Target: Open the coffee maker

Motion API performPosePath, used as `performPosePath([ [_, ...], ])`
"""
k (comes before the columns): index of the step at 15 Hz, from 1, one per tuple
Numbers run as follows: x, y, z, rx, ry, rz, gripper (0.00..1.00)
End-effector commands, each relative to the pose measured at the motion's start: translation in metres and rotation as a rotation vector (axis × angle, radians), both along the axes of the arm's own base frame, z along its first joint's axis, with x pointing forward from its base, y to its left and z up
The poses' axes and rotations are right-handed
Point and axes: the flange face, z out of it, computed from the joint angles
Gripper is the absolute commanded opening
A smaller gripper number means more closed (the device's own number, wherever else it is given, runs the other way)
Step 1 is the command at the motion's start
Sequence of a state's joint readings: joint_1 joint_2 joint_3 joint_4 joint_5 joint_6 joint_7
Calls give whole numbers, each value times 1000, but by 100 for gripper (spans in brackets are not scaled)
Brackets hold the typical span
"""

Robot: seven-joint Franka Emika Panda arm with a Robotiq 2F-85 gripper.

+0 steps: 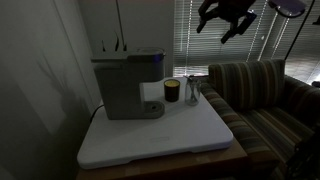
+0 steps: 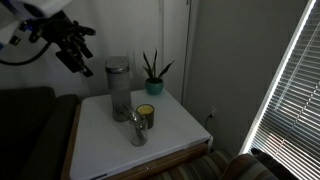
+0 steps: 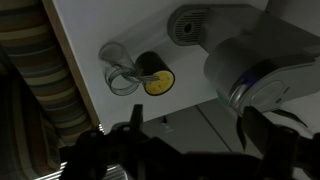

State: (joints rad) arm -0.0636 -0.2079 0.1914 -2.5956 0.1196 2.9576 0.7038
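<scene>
The coffee maker's silver-grey top lid has a front edge (image 1: 162, 52) (image 3: 238, 97) toward the small dark jar. My gripper should close next, and then move toward that edge with its fingers shut.
The coffee maker (image 1: 127, 85) is a boxy grey machine with its silver-grey top lid down, standing at the back of a white table top (image 1: 160, 138). It shows in both exterior views (image 2: 118, 86), and from above in the wrist view (image 3: 245, 55). My gripper (image 1: 225, 18) hangs high in the air, well above and off to the side of the machine, and touches nothing (image 2: 72, 48). In the wrist view its two dark fingers (image 3: 193, 130) are spread apart with nothing between them.
A small dark jar (image 1: 171, 91) with a yellow top (image 3: 156, 78) and a clear glass (image 1: 192, 92) stand beside the machine. A potted plant (image 2: 153, 76) is at the table's back corner. A striped sofa (image 1: 260, 95) adjoins the table. Window blinds (image 1: 195, 35) are behind.
</scene>
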Motion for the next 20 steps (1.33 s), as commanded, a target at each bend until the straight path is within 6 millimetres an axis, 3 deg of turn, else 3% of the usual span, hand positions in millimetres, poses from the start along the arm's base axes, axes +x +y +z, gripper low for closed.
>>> performPosePath([
  [1, 5, 1, -7, 25, -9, 1, 100],
  [3, 12, 4, -19, 44, -9, 18, 100],
  [9, 24, 12, -24, 48, -36, 18, 100],
  [17, 76, 16, -31, 108, -90, -47, 100],
  [20, 91, 43, -16, 245, -169, -126, 100],
])
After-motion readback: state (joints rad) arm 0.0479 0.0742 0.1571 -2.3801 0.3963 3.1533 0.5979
